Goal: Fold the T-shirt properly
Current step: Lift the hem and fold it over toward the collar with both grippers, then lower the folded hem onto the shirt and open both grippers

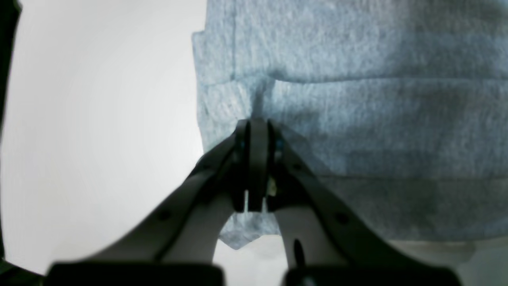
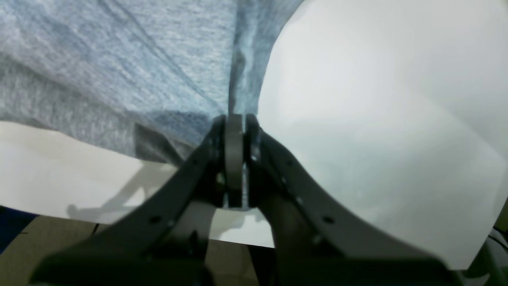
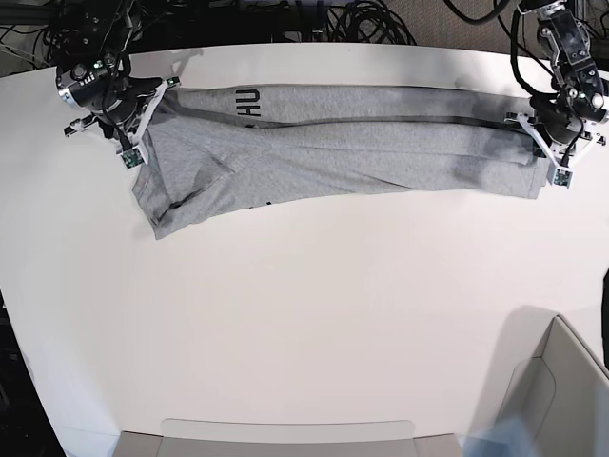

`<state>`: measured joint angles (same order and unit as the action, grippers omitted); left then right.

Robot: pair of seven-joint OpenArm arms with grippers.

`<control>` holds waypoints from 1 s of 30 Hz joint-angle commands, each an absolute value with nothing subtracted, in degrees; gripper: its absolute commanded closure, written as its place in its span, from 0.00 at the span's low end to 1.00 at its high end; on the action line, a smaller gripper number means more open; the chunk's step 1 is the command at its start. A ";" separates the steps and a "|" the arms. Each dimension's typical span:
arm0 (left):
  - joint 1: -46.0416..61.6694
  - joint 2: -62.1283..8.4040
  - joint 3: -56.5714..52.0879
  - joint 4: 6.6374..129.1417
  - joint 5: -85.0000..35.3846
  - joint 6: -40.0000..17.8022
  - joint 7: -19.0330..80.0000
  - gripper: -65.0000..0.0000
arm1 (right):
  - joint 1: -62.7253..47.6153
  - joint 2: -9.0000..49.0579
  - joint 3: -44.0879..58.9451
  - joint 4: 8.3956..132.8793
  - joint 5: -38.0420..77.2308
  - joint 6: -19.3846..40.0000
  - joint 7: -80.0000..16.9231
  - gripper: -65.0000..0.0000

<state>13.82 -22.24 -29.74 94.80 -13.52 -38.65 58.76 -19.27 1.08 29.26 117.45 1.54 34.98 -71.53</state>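
The T-shirt's lower layer sticks out past the fold in the robot's left gripper, so that left gripper should open and take the layers together at the T-shirt's edge [image 1: 203, 143].
The heather-grey T-shirt [image 3: 343, 143] lies stretched as a long band across the far side of the white table [image 3: 304, 314], with dark lettering showing near its left end. My right gripper [image 3: 149, 116] is at the band's left end in the base view, shut on the cloth. In the right wrist view its tips [image 2: 235, 118] pinch a ridge of the T-shirt [image 2: 119, 59]. My left gripper [image 3: 538, 148] is at the right end, shut on the layered edge. The left wrist view shows those tips [image 1: 258, 122] clamped on stacked folds of the T-shirt [image 1: 357, 99].
A white box [image 3: 561, 381] stands at the near right corner. A pale tray edge [image 3: 285, 433] runs along the table's front. Dark cables [image 3: 362, 19] lie behind the table's far edge. The table's edge [image 2: 59, 212] shows close below my right gripper.
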 commanded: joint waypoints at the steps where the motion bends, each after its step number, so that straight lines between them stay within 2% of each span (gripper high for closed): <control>1: 13.76 -23.34 -30.20 94.64 -13.41 -38.37 58.59 1.00 | -19.56 1.45 29.41 118.46 1.19 35.56 -71.08 1.00; 8: 13.67 -23.34 -30.29 92.44 -13.32 -38.20 59.03 1.00 | -19.74 1.45 29.23 118.37 1.27 35.65 -71.08 1.00; 9: 13.76 -23.34 -30.37 92.53 -13.32 -38.20 59.03 0.99 | -19.74 1.45 29.23 118.37 1.27 35.65 -71.08 0.95; 13: 14.02 -23.34 -31.87 93.85 -13.49 -38.20 58.59 0.74 | -19.82 1.45 29.23 118.37 1.27 35.82 -71.08 0.69; 15: 14.02 -22.90 -34.59 95.69 -13.67 -38.20 59.03 0.72 | -19.74 1.54 29.23 118.37 2.42 35.82 -71.08 0.62; 25: 14.02 -24.13 -36.00 99.74 -16.22 -40.00 59.12 0.72 | -19.03 1.80 29.32 118.29 5.49 35.82 -71.08 0.62; 30: 13.49 -24.66 -35.74 92.26 -19.65 -40.00 59.03 0.72 | -18.86 3.30 29.23 118.29 5.49 35.82 -71.08 0.62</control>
<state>13.58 -23.42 -35.46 91.35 -19.55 -40.14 59.48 -19.22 2.72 29.12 117.43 5.23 35.16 -71.57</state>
